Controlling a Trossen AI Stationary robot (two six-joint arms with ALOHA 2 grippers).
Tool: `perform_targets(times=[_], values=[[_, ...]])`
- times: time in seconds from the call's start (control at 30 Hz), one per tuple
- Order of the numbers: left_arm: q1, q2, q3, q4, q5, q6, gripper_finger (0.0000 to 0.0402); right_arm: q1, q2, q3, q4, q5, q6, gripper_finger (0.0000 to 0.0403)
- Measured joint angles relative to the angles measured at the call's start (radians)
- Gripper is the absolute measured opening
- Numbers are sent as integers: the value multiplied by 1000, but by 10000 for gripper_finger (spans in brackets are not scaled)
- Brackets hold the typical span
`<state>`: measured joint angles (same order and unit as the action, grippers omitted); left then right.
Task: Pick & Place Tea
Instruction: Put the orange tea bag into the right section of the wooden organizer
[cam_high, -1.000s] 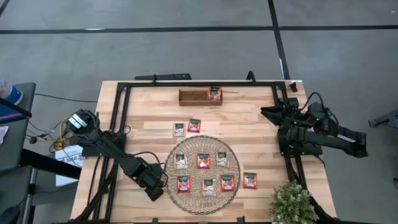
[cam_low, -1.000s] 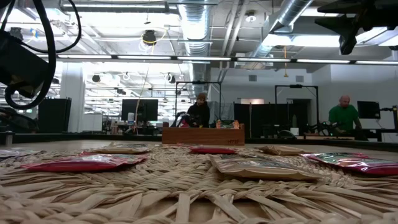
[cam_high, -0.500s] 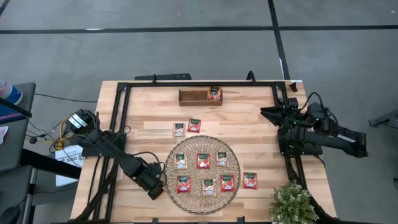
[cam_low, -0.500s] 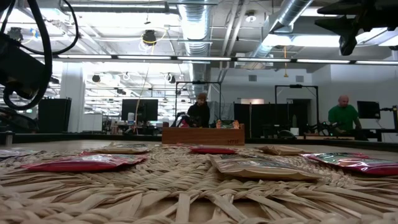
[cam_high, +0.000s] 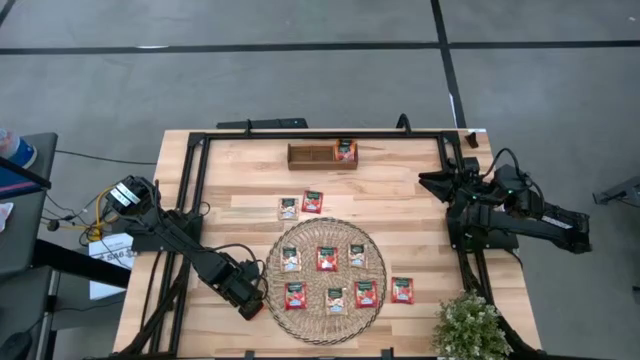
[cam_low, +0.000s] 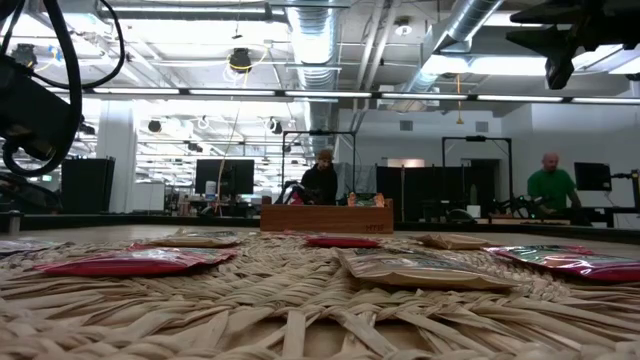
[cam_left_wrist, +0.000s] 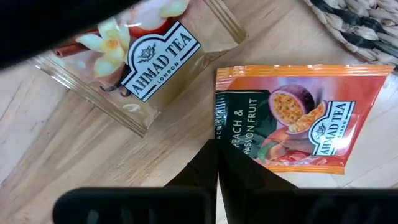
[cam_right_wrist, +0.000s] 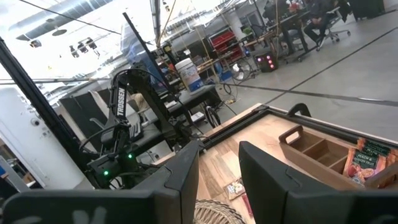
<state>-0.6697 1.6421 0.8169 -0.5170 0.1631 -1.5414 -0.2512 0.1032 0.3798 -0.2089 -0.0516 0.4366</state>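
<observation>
Next, I open my left gripper, since its shut fingers meet only the orange sachet's flat outer edge, and pinch farther into its dark green end (cam_left_wrist: 239, 121) before lifting.
Two tea sachets lie flat on the wood beside the woven mat (cam_left_wrist: 357, 25): a cream one (cam_left_wrist: 137, 56) and an orange one (cam_left_wrist: 298, 118). My left gripper (cam_left_wrist: 217, 144) points down at the orange one's edge, shut; in the high view it (cam_high: 250, 303) stands at the mat's left rim and hides both. Several more sachets lie on the mat (cam_high: 326, 335), two (cam_high: 301, 205) just beyond it, one (cam_high: 402, 290) to its right. Another (cam_high: 346, 151) stands in the wooden tray (cam_high: 315, 155). My right gripper (cam_right_wrist: 219, 168) waits open and level at the table's right side (cam_high: 430, 182). My left gripper comes from above, pointing down, and its two fingertips meet on the orange sachet's dark green edge (cam_left_wrist: 222, 132), near one corner. The right-hand finger hides that corner. The rest of the sachet lies flat on the table.
A potted plant (cam_high: 468, 325) stands at the near right corner. A black frame (cam_high: 195, 200) runs along the table's left, far and right sides. People sit at desks in the room beyond the table (cam_low: 322, 180).
My left gripper has shut at the mat's left rim without shifting its place. The sachets on the table and mat lie as before.
</observation>
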Motion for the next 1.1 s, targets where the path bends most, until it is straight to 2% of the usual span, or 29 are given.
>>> perform_targets(times=[0.47,0.87,1.1], values=[[0,0,0,11,19,-23,5,0,0,0,0,0,-1,107],[0,5,26,9,20,-19,110,0,0,0,0,0,-1,107],[-1,5,53,3,-6,-20,123,0,0,0,0,0,-1,107]])
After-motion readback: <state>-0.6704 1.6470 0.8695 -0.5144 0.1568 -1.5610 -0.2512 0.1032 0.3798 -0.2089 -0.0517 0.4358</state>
